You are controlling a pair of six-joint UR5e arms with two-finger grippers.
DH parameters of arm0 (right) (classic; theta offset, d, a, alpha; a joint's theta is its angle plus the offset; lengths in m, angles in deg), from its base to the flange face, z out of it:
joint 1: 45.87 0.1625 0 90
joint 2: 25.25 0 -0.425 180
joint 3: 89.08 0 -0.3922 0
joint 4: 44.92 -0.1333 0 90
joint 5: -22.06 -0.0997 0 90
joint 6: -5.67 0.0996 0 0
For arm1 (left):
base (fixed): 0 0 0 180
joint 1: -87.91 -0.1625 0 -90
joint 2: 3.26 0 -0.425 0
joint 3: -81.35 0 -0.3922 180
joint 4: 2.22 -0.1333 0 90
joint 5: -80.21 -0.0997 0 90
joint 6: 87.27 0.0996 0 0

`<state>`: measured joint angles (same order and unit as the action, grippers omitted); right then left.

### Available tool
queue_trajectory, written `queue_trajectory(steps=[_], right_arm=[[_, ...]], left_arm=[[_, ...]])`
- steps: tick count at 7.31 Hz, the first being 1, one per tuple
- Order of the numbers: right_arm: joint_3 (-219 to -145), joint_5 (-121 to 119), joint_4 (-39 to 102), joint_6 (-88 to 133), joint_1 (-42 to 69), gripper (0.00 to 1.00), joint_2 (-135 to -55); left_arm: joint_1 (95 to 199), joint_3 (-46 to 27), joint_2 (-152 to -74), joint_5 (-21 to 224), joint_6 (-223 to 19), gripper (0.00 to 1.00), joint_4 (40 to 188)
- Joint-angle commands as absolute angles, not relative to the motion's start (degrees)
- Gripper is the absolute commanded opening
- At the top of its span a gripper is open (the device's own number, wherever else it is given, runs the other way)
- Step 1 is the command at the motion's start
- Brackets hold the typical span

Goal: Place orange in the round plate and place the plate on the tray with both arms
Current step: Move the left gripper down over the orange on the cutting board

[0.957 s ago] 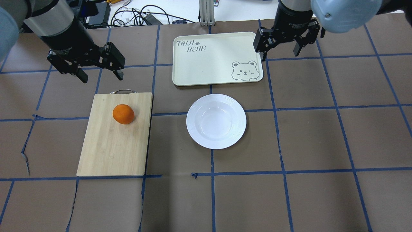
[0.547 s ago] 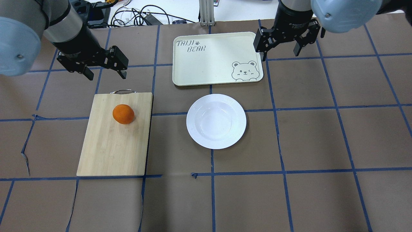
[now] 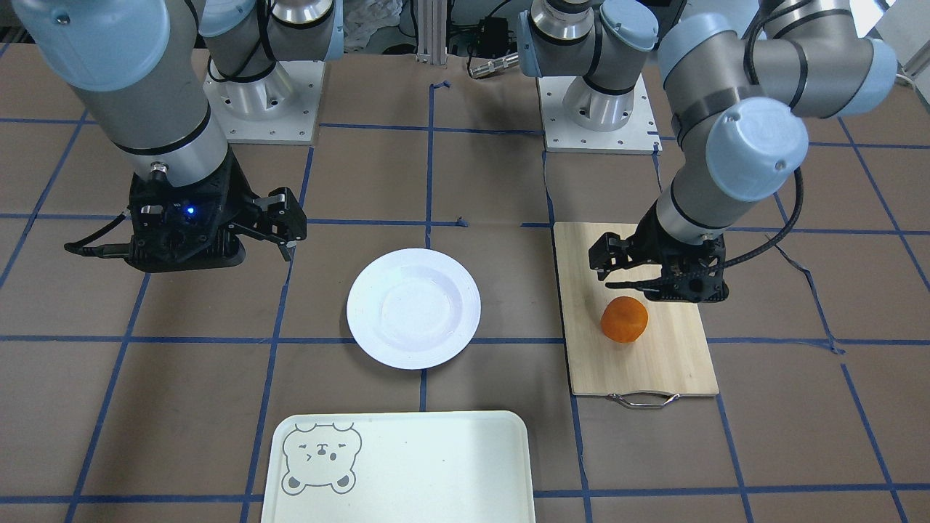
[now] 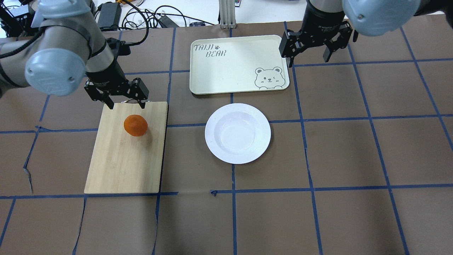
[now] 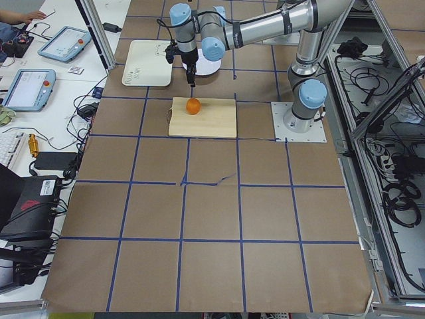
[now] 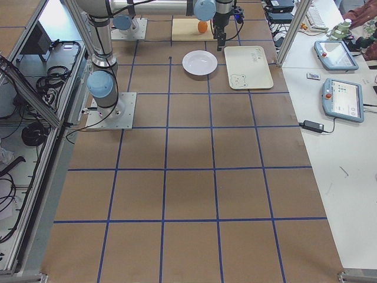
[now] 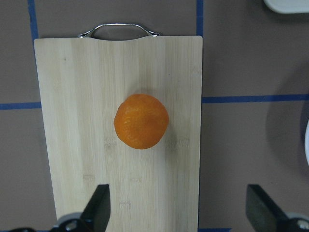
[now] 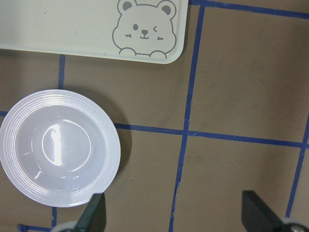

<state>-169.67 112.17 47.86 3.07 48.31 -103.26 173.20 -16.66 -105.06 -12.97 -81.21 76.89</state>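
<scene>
The left gripper I use should next move down to the orange's middle [image 3: 624, 319] [image 7: 141, 121] and close there, with its fingers on opposite sides above the bamboo cutting board.
The orange [image 4: 135, 125] [image 3: 624, 319] [image 7: 141, 121] lies on a bamboo cutting board [image 4: 124, 163] at the left. My left gripper [image 4: 126, 103] [image 7: 178, 208] hangs open over the board, close to the orange, holding nothing. To the right of the board the white round plate [image 4: 238, 156] [image 3: 413, 356] [image 8: 29, 188] sits empty on the table. Behind it lies the cream tray [image 4: 230, 71] [image 3: 436, 465] [image 8: 72, 24] with the bear face. My right gripper [image 4: 308, 59] [image 8: 175, 212] is open and empty above the bare table to the right of the plate.
The board's metal handle [image 4: 134, 101] points towards the far side. Cables [image 4: 152, 17] lie beyond the table's far edge. Blue tape lines cross the brown table cover. Tablets [image 6: 339, 97] rest on a side desk.
My left arm has swung in and come down towards the cutting board, its open gripper now at the handle end. The right arm, orange, plate and tray have not moved.
</scene>
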Motion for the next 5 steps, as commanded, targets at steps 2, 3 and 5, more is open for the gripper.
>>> queue_trajectory(steps=[2, 3, 5], right_arm=[[-169.7, 112.1, 47.9, 3.1, 48.3, 1.0, -103.2], [-169.7, 112.1, 47.9, 3.1, 48.3, 1.0, -103.2], [-169.7, 112.3, 47.9, 3.0, 48.4, 1.0, -103.2]], left_arm=[[173.2, -17.6, -111.9, -18.1, -79.4, 1.0, 72.8], [173.2, -17.5, -113.7, -18.1, -79.6, 1.0, 72.7], [173.2, -17.4, -117.4, -18.5, -79.4, 1.0, 70.9]])
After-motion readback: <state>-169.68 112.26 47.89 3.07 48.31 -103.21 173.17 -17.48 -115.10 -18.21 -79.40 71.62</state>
